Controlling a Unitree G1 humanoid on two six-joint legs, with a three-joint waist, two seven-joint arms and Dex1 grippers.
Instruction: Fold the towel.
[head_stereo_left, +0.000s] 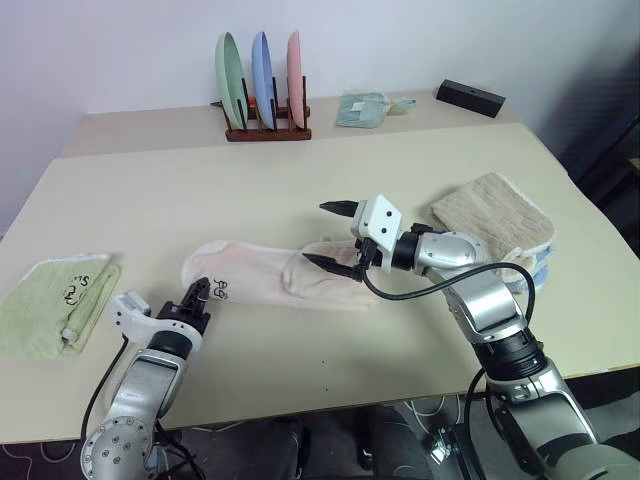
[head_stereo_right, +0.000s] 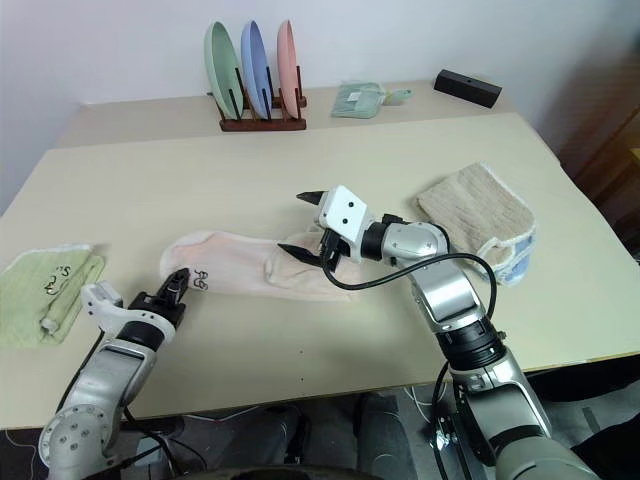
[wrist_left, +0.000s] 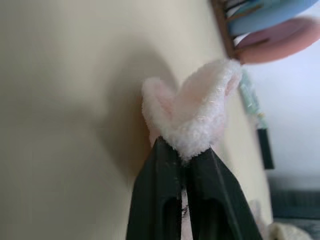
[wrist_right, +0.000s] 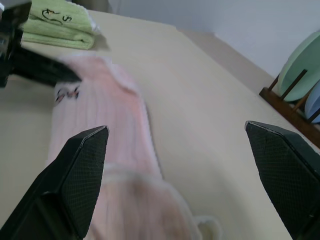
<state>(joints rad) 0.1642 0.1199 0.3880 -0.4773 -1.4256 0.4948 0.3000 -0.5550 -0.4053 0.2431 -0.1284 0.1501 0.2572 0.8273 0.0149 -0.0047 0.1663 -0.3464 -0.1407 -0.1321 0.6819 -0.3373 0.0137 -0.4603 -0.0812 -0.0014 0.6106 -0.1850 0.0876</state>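
Next, my left gripper lays the marked end of the pale pink towel on the towel's other half (head_stereo_left: 327, 293), close to my right gripper, and lets go of it there.
The pale pink towel (head_stereo_left: 270, 275) lies as a long folded strip across the middle of the table, with a small dark embroidered mark near its left end. My left gripper (head_stereo_left: 199, 296) is shut on that left end; in the left wrist view a tuft of the towel (wrist_left: 200, 110) bulges out above the two closed fingers (wrist_left: 160, 195). My right gripper (head_stereo_left: 335, 236) hangs open just above the towel's right end, one finger high and one low, with nothing between them. In the right wrist view the towel (wrist_right: 105, 125) stretches away between the wide-spread fingers.
A folded light green towel (head_stereo_left: 55, 300) lies at the table's left edge. A beige coarse towel (head_stereo_left: 495, 220) lies at the right, behind my right arm. A wooden rack with three plates (head_stereo_left: 262, 90), a small green cloth (head_stereo_left: 362, 108) and a black box (head_stereo_left: 470, 97) stand at the back.
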